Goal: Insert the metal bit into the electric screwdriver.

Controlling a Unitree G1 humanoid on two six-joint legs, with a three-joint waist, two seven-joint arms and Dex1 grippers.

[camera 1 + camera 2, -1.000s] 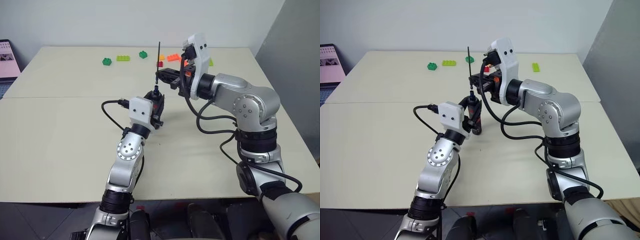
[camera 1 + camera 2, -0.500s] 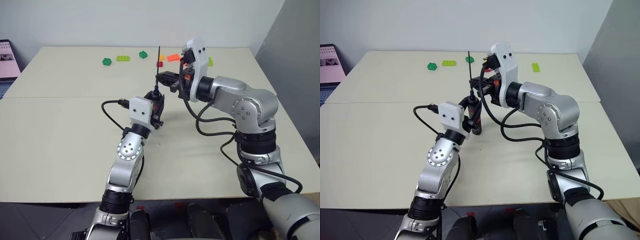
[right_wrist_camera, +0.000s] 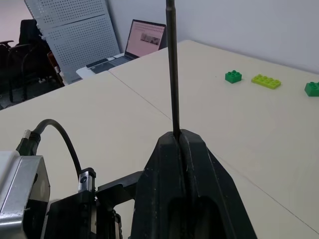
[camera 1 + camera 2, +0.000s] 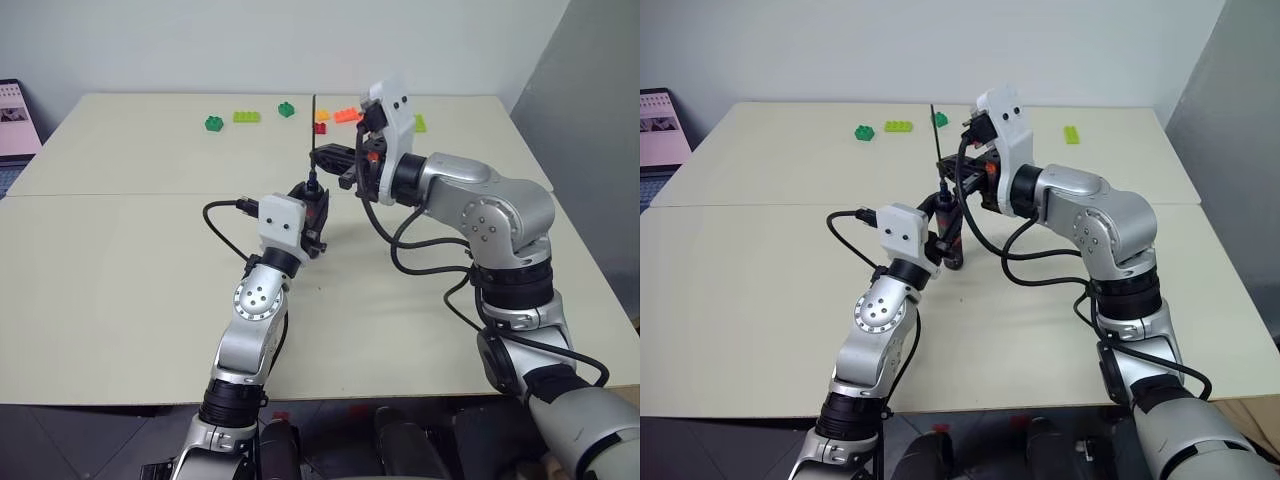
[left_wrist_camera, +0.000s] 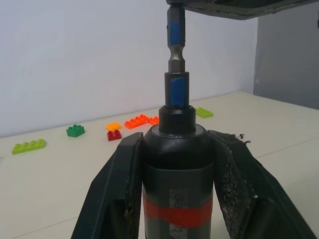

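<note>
The shank of the metal bit sits shallow in the electric screwdriver's socket, with the robot's right gripper close above, so the right gripper will next push the bit down deeper into the socket.
My left gripper (image 4: pixel 313 217) is shut on the electric screwdriver (image 5: pixel 177 164), a black cylinder with a red-orange band, and holds it upright over the table's middle. Straight above it, my right gripper (image 4: pixel 331 155) is shut on the metal bit (image 4: pixel 315 125), a thin dark rod that stands upright. In the left wrist view the bit's thicker lower shank (image 5: pixel 175 45), marked with a blue band, comes down onto the socket at the screwdriver's tip. The right wrist view shows the rod (image 3: pixel 172 74) rising from between my closed fingers (image 3: pixel 167 164).
Several coloured bricks lie along the table's far side: green ones (image 4: pixel 213 123), two lime ones, orange and red ones (image 4: pixel 340 115). A laptop (image 4: pixel 15 120) stands off the far left edge. A seam crosses the cream table (image 4: pixel 120 260).
My right gripper has shifted slightly, so the bit's upper end sits a little lower and further left. The left gripper and the screwdriver have stayed put.
</note>
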